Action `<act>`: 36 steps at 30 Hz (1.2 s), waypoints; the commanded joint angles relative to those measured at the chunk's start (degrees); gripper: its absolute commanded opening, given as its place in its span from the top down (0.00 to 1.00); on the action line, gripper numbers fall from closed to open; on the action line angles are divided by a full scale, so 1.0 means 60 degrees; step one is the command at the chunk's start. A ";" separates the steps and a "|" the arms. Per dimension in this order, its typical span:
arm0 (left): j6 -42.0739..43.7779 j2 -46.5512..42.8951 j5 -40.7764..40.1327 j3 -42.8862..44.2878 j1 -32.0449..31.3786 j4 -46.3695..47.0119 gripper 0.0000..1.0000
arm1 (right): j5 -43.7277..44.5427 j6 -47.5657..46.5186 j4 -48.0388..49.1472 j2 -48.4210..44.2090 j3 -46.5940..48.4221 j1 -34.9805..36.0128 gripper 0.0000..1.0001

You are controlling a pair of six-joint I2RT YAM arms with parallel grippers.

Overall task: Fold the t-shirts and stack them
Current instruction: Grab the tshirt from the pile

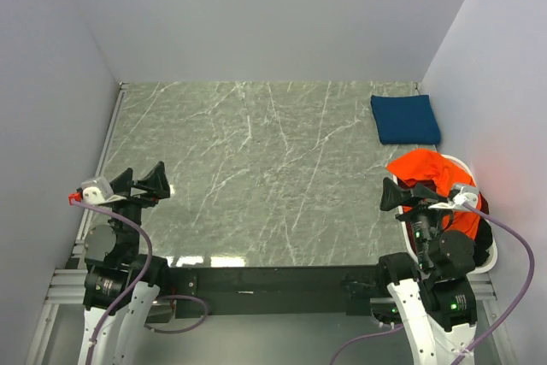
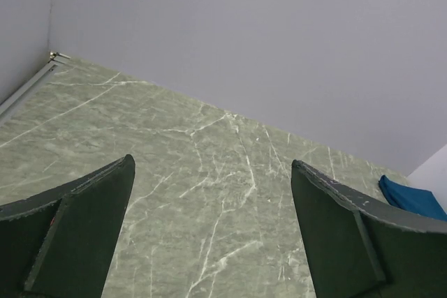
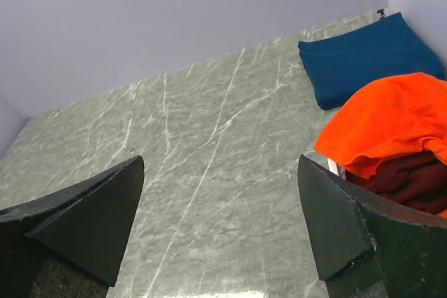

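Note:
My right gripper is to move next to the orange t-shirt's far part [image 1: 441, 162] [image 3: 413, 91], which lies beside the far rim of the white basket, and it should close there.
A folded navy blue t-shirt [image 1: 405, 119] lies at the table's far right; it also shows in the right wrist view [image 3: 367, 55] and the left wrist view [image 2: 412, 197]. A bright orange t-shirt [image 1: 425, 170] is heaped in the white basket [image 1: 489, 256] at the right edge, over a dark maroon one [image 3: 412, 181]. The orange shirt shows in the right wrist view [image 3: 387, 122]. My left gripper [image 1: 143, 181] is open and empty at the near left. My right gripper [image 1: 408, 193] is open and empty, next to the basket.
The green marble table [image 1: 256, 177] is walled on three sides by pale panels. A metal rail [image 1: 107, 138] runs along its left edge. The arm bases and cables sit at the near edge.

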 commanded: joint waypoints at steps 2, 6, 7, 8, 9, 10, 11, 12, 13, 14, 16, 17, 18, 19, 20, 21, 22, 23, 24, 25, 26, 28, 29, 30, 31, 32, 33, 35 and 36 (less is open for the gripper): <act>0.0062 -0.0477 0.0026 0.0058 -0.0026 0.0305 0.01 | -0.0115 -0.0184 0.0361 -0.1155 0.0265 0.0058 0.04; -0.0026 -0.0594 -0.0586 0.0146 -0.0040 0.0086 0.01 | 0.0380 -0.0009 0.0303 -0.0980 0.0367 0.0072 0.04; -0.0128 -0.0696 -0.0966 0.0190 -0.0055 -0.0060 0.01 | 0.0470 0.0050 0.0216 -0.0762 0.0454 0.0072 0.04; -0.0172 -0.0741 -0.0970 0.0205 -0.0055 -0.0148 0.01 | 0.0543 0.0079 0.0143 -0.0586 0.0513 0.0058 0.04; -0.0289 -0.0799 -0.1333 0.0234 -0.0070 -0.0207 0.01 | 0.0718 0.0123 0.0069 -0.0395 0.0615 0.0072 0.04; -0.0362 -0.0887 -0.1482 0.0278 -0.0113 -0.0367 0.01 | 0.0821 0.0182 -0.0018 -0.0190 0.0804 0.0072 0.04; -0.0421 -0.0931 -0.1614 0.0322 -0.0128 -0.0441 0.01 | 0.0953 0.0298 -0.0193 0.0377 0.0908 0.0072 0.04; -0.0538 -0.1033 -0.1673 0.0336 -0.0143 -0.0500 0.01 | 0.1027 0.0357 -0.0267 0.0630 0.1025 0.0072 0.04; -0.0582 -0.1092 -0.1775 0.0337 -0.0172 -0.0530 0.00 | 0.1056 0.0387 -0.0312 0.0908 0.1244 0.0087 0.04; -0.0612 -0.1136 -0.1805 0.0322 -0.0216 -0.0573 0.00 | 0.0970 0.0315 -0.0370 0.1476 0.1362 0.0072 0.04; -0.0671 -0.1209 -0.1835 0.0322 -0.0289 -0.0632 0.00 | 0.0910 0.0256 -0.0473 0.2108 0.1800 0.0072 0.03; -0.0685 -0.1239 -0.1849 0.0322 -0.0318 -0.0690 0.01 | 0.1026 0.0415 -0.0662 0.2793 0.1947 0.0072 0.03; -0.0685 -0.1297 -0.1849 0.0322 -0.0333 -0.0705 0.01 | 0.1230 0.0489 -0.0794 0.3177 0.2108 0.0072 0.03; -0.0685 -0.1356 -0.1878 0.0322 -0.0377 -0.0720 0.01 | 0.1725 0.0577 -0.0955 0.3572 0.2458 0.0072 0.03; -0.0685 -0.1414 -0.1893 0.0307 -0.0406 -0.0764 0.01 | 0.2078 0.0810 -0.1305 0.4359 0.2636 0.0072 0.03; -0.0714 -0.1502 -0.1908 0.0322 -0.0407 -0.0793 0.00 | 0.2430 0.0972 -0.1482 0.4788 0.2956 0.0072 0.03; -0.0715 -0.1561 -0.1937 0.0351 -0.0436 -0.0822 0.01 | 0.2753 0.1118 -0.1673 0.5213 0.3148 0.0072 0.03; -0.0729 -0.1619 -0.1981 0.0351 -0.0436 -0.0852 0.01 | 0.3336 0.1250 -0.1935 0.6015 0.3281 0.0072 0.03; -0.0758 -0.1678 -0.1996 0.0366 -0.0450 -0.0896 0.01 | 0.3559 0.1266 -0.1996 0.6371 0.3514 0.0058 0.03; -0.0759 -0.1679 -0.2025 0.0380 -0.0494 -0.0925 0.00 | 0.3895 0.1281 -0.2011 0.6722 0.3589 0.0058 0.03; -0.0759 -0.1693 -0.2040 0.0381 -0.0524 -0.0925 0.01 | 0.4580 0.1527 -0.2026 0.7364 0.3662 0.0043 0.03; -0.0730 -0.1708 -0.2054 0.0395 -0.0698 -0.0940 0.01 | 0.4879 0.1487 -0.1823 0.7939 0.3765 -0.0233 0.03; -0.0715 -0.1708 -0.2083 0.0410 -0.0743 -0.0940 0.01 | 0.4923 0.1370 -0.1502 0.8435 0.3780 -0.0438 0.03; -0.0700 -0.1708 -0.2069 0.0410 -0.0802 -0.0954 0.01 | 0.4793 0.1340 -0.1368 0.8686 0.3853 -0.0701 0.03; -0.0686 -0.1708 -0.2069 0.0395 -0.0889 -0.0955 0.01 | 0.4589 0.1325 -0.1222 0.8935 0.3882 -0.1415 0.03; -0.0685 -0.1693 -0.2083 0.0395 -0.0919 -0.0969 0.01 | 0.4253 0.1310 -0.0974 0.9402 0.3926 -0.1828 0.03; -0.0685 -0.1693 -0.2055 0.0395 -0.0948 -0.0969 0.01 | 0.4018 0.1354 -0.0884 0.9638 0.4014 -0.2122 0.03; -0.0671 -0.1693 -0.2040 0.0395 -0.0992 -0.0940 0.01 | 0.3869 0.1558 -0.0709 1.0296 0.4131 -0.2679 0.03; -0.0656 -0.1693 -0.2025 0.0381 -0.0993 -0.0925 0.00 | 0.3855 0.1632 -0.0621 1.0474 0.4190 -0.2827 0.03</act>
